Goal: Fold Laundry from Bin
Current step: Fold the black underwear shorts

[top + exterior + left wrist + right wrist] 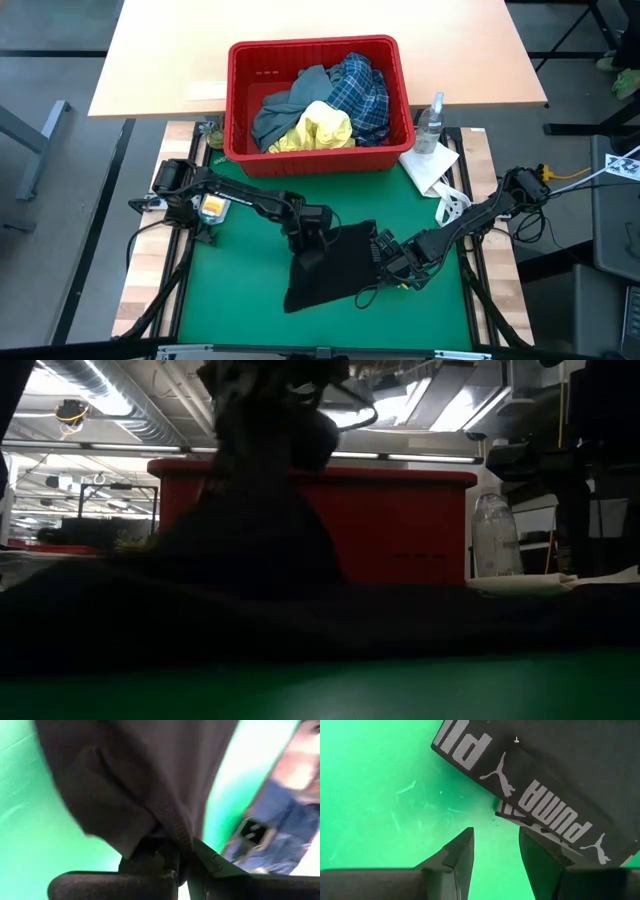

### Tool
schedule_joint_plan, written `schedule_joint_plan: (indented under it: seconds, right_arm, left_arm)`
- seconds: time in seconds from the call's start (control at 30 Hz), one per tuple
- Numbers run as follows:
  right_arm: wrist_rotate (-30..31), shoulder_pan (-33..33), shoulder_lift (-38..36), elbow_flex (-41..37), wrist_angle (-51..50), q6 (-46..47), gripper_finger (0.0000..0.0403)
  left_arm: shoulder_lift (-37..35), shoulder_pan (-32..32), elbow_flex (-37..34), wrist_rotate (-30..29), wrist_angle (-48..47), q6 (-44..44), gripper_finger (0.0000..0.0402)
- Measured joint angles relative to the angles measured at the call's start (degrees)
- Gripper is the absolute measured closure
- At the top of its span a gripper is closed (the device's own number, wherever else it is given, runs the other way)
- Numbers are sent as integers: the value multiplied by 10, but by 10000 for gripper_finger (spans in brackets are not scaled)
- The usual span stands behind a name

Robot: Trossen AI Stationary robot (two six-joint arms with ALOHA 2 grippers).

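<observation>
My left gripper should release the black garment's fold on the cloth (363, 247) next to my right gripper. The garment now lies in front of the bin.
The dark navy garment (330, 270) lies on the green mat (230, 290) in front of the red bin (235, 100). Grey, yellow and blue-white plaid laundry (320, 110) sits in the bin. My left gripper (312, 232) is shut on the navy garment near its far edge. In the low view the cloth (260, 530) rises to a peak in front of the bin's wall (400, 520). My right gripper (395, 262) points down, open, at the garment's right side. Its fingers stand over bare mat, beside the lettered waistband (545, 800). My left gripper pinches a bunched fold of the navy cloth (175, 832) between its two fingers, slanting down from the table's left. Cloth spreads away from the fingertips and drapes down to the mat. Most of the garment lies flat on the mat.
A clear spray bottle (432, 122) and a white cloth bag with straps (430, 165) sit right of the bin. There is a small orange object (212, 205) near the left arm's base. Bare green mat lies left of and in front of the garment.
</observation>
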Motion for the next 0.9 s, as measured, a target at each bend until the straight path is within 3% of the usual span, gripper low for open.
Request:
schedule_joint_plan:
  seconds: [0.2,0.33,0.47,0.9]
  right_arm:
    - [0,0,0,0,-3,-10,247]
    - [0,0,0,0,-3,-13,247]
    - [0,0,0,0,-4,-14,247]
    - [24,0,0,0,-15,-15,247]
  left_arm:
    - [2,7,0,-4,128,-54,394]
    - [4,9,0,-41,196,-74,394]
    - [4,9,1,-100,225,-75,394]
    - [13,9,1,-217,309,-69,394]
